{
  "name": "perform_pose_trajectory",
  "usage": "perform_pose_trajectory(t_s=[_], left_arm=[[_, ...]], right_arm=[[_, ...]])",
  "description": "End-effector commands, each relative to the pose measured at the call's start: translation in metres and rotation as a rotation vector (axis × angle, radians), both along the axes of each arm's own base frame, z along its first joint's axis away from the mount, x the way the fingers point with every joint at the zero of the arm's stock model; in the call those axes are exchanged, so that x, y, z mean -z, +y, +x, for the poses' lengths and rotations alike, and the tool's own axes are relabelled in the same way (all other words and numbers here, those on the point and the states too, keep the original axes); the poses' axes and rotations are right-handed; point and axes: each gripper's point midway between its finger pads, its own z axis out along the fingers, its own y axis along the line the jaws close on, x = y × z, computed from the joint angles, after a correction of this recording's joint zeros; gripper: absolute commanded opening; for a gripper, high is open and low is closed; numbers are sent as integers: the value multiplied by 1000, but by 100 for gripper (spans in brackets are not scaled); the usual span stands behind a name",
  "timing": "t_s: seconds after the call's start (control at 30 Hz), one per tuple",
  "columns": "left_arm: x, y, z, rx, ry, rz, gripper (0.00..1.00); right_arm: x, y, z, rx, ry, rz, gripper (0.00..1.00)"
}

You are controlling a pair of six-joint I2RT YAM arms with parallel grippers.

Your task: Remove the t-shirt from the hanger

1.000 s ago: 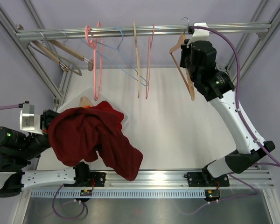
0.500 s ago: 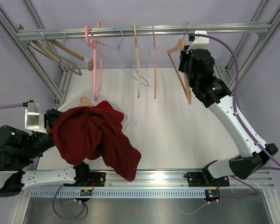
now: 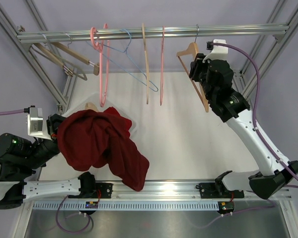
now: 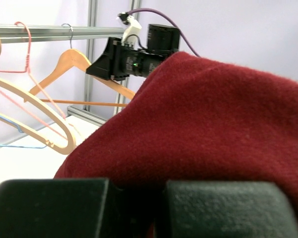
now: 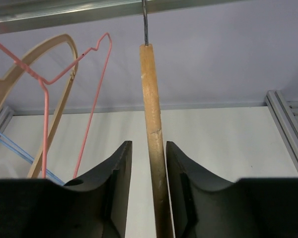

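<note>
Next, I let go of the dark red t-shirt with my left gripper on the red cloth inside the pale bin [image 3: 106, 122].
The dark red t-shirt [image 3: 102, 146] is off the hanger and hangs bunched from my left gripper [image 3: 56, 135] at the near left, one fold trailing toward the table's front edge. In the left wrist view the t-shirt [image 4: 208, 129] covers the middle and right, with hangers and the rail showing at the upper left, and the left gripper [image 4: 139, 208] is shut on the cloth. The bare wooden hanger [image 3: 192, 50] hangs by its hook from the rail [image 3: 139, 32] at the back right. My right gripper [image 3: 195, 69] stands open around the hanger's wooden arm [image 5: 151, 124], with a gap on each side.
More hangers hang on the rail: a pink one [image 3: 104, 64], a blue wire one [image 3: 134, 69], a wooden one [image 3: 145, 64], a thin pink one [image 3: 162, 64], and wooden ones [image 3: 64, 57] at the left. A pale bin [image 3: 89, 101] sits behind the t-shirt.
The right gripper has opened and let go of the wooden hanger, which now hangs from the rail; the right arm shifted slightly right. The left gripper still holds the t-shirt.
</note>
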Motion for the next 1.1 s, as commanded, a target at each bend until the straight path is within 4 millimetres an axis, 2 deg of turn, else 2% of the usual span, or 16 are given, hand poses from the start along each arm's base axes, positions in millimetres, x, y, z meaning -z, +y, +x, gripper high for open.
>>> perform_pose_trajectory(t_s=[0.0,0.03,0.1,0.2,0.23,0.33,0.47,0.57,0.6,0.7,0.77,0.8,0.83,0.93,1.03,1.07], left_arm=[[-31,9,5,-43,-29,-90,0],[-34,8,6,-46,-32,-90,0],[-39,7,7,-52,-36,-90,0],[-60,8,6,-54,-65,-103,0],[-75,16,6,-65,-85,-127,0],[-91,21,15,-131,-113,-114,0],[-128,53,29,-278,-153,-121,0],[-148,69,48,-431,-194,-74,0],[-161,85,56,-523,-218,-61,0],[-183,110,68,-689,-250,-79,0],[-194,113,75,-785,-307,-53,0],[-194,115,79,-843,-339,-2,0],[-196,105,84,-867,-358,31,0],[-202,110,89,-977,-413,72,0],[-186,103,93,-1013,-420,87,0],[-163,98,95,-1005,-415,103,0]], right_arm=[[-18,-4,-17,-27,-40,60,47],[-21,-6,-23,-35,-47,67,54],[-24,-6,-29,-51,-55,85,59],[-31,-10,-44,-72,-76,117,61],[-34,-12,-51,-83,-87,128,64],[-36,-16,-65,-99,-100,149,67],[-38,-23,-84,-117,-116,172,69],[-37,-27,-97,-134,-127,184,69],[-36,-27,-99,-143,-125,185,69],[-36,-27,-107,-162,-128,189,69],[-36,-28,-111,-170,-127,192,69],[-35,-28,-113,-176,-128,193,69],[-33,-27,-113,-180,-123,192,69],[-31,-23,-115,-205,-116,199,69],[-25,-17,-117,-236,-100,208,68],[-25,-15,-118,-244,-101,215,68]])
